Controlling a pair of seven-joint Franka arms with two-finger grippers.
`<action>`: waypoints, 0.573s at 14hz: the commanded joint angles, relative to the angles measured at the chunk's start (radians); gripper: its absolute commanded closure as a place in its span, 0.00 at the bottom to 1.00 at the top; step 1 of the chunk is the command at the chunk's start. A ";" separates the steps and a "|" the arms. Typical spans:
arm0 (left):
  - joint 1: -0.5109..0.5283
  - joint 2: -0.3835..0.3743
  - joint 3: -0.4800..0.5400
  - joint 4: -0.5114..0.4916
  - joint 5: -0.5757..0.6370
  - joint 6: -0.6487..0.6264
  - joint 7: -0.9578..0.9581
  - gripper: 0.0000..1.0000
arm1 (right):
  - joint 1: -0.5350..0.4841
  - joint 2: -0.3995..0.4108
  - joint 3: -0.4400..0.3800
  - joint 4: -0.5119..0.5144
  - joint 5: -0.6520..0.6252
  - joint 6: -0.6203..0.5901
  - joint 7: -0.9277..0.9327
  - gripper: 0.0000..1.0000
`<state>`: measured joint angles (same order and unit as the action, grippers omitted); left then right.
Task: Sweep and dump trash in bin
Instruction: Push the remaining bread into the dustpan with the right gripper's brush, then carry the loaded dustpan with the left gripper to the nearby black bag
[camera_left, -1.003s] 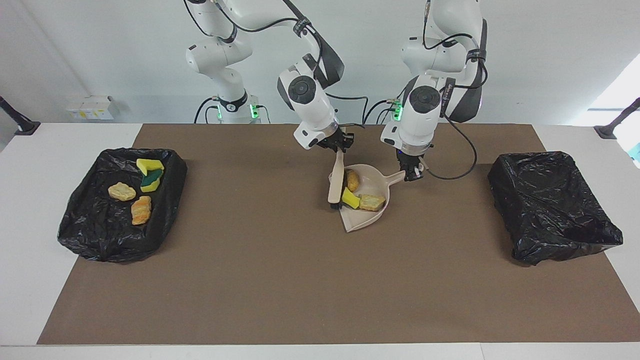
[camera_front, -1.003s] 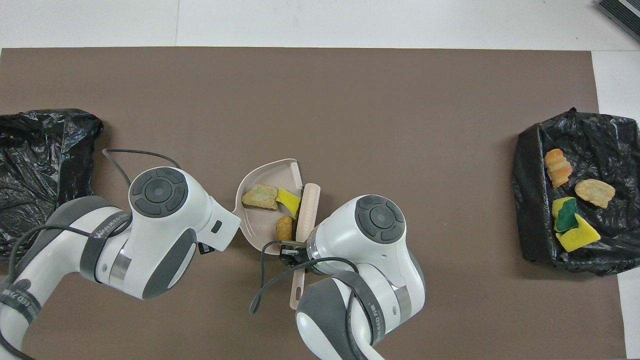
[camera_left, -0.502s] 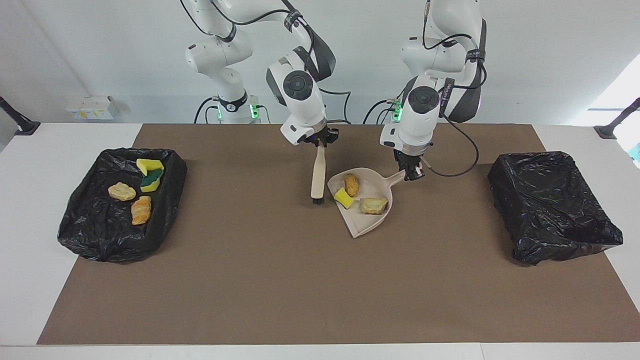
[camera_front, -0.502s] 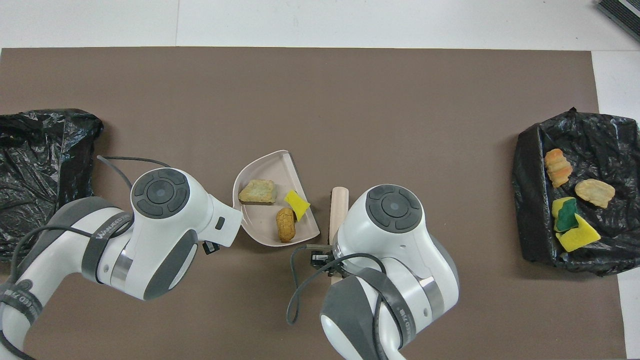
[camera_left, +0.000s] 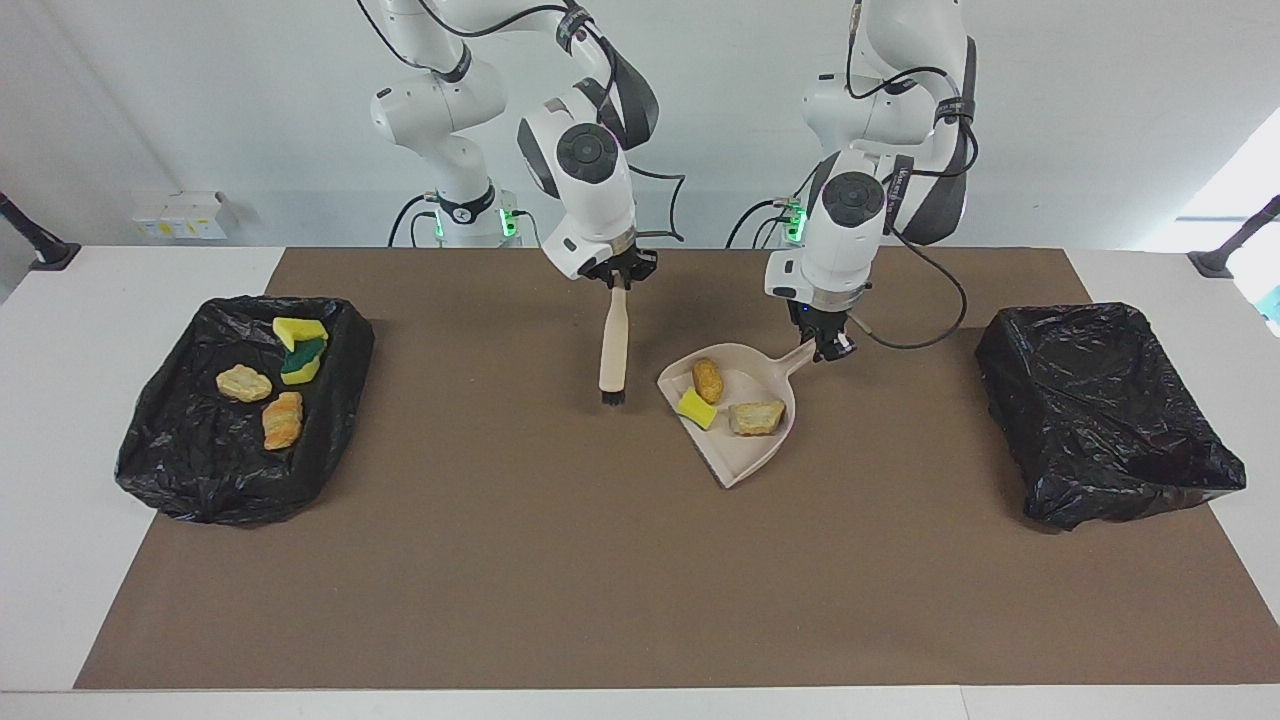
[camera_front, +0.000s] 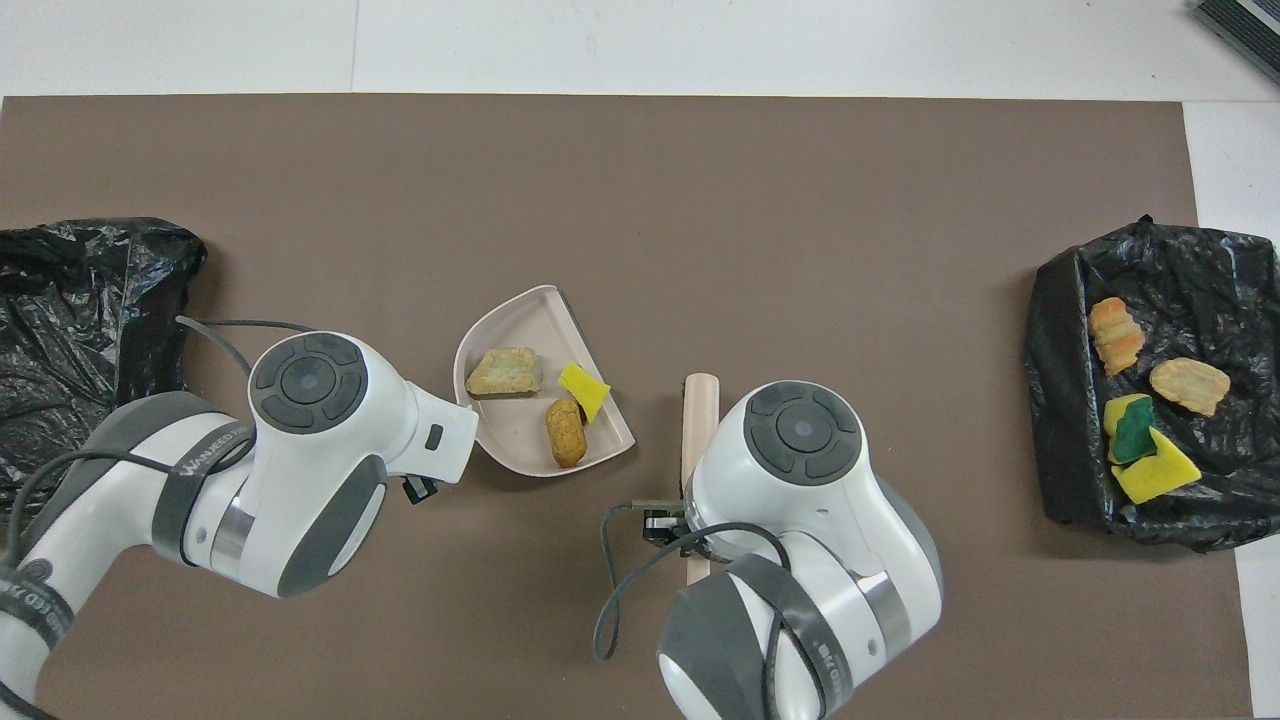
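Observation:
My right gripper should release the beige brush on the brown mat (camera_front: 609, 583) between my arms, just nearer than the beige dustpan.
My left gripper (camera_left: 828, 345) is shut on the handle of the beige dustpan (camera_left: 745, 455) at mid-table. In the pan lie three pieces of trash: an orange lump (camera_left: 707, 377), a yellow sponge piece (camera_left: 697, 408) and a tan lump (camera_left: 757, 416). The overhead view shows the pan (camera_front: 510, 430) with the same three pieces. My right gripper (camera_left: 618, 275) is shut on the handle of the beige brush (camera_left: 612, 350), which is held level, bristles down, beside the pan toward the right arm's end. The brush tip (camera_front: 700, 395) shows in the overhead view too.
A black-lined bin (camera_left: 180, 480) at the right arm's end holds several trash pieces (camera_left: 285, 365); it also shows in the overhead view (camera_front: 1060, 420). A second black-lined bin (camera_left: 1100, 400) stands at the left arm's end with nothing showing in it. A brown mat (camera_left: 600, 580) covers the table.
The brush has swung out of the pan, stayed about level and moved toward the right arm's end. The dustpan with its three pieces has shifted slightly toward the left arm's end and turned.

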<state>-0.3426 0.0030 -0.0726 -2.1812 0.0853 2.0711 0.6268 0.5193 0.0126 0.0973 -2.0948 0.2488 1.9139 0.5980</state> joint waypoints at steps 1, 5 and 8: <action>0.052 -0.040 0.005 0.038 0.002 -0.063 -0.012 1.00 | 0.056 -0.092 0.007 -0.103 -0.019 0.065 0.006 1.00; 0.135 -0.096 0.008 0.049 -0.038 -0.092 0.014 1.00 | 0.163 -0.092 0.007 -0.148 -0.031 0.164 0.031 1.00; 0.201 -0.116 0.010 0.081 -0.042 -0.156 0.024 1.00 | 0.226 -0.066 0.007 -0.162 -0.034 0.218 0.097 1.00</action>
<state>-0.1837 -0.0856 -0.0570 -2.1228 0.0648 1.9720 0.6307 0.7182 -0.0544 0.1056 -2.2343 0.2442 2.0911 0.6443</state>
